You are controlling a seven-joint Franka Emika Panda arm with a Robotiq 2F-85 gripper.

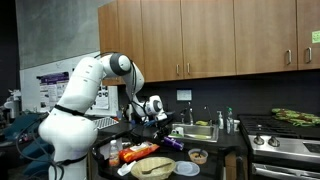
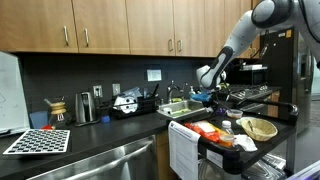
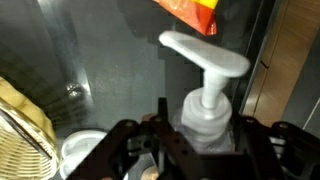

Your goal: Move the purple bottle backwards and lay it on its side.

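Next, I release the purple bottle, now held above the cart near the sink, on the dark cart (image 1: 175, 150) between the orange snack bag and small bowl.
In the wrist view the purple bottle's white pump top (image 3: 205, 75) and pale collar stand between my gripper's two dark fingers (image 3: 200, 140). The fingers sit against both sides of the collar. The bottle's body is hidden under the gripper. In both exterior views the gripper (image 1: 157, 117) (image 2: 206, 95) hangs a little above the cluttered dark cart, near the sink. The bottle itself shows there as a purple shape just below the gripper's fingers.
On the cart lie an orange snack bag (image 1: 135, 152) (image 3: 187, 12), a wicker basket (image 1: 152, 167) (image 3: 20, 130), a clear bowl (image 1: 187, 168) and a lid (image 1: 172, 143). A sink (image 1: 196, 131) and a stove (image 1: 282, 142) stand beyond.
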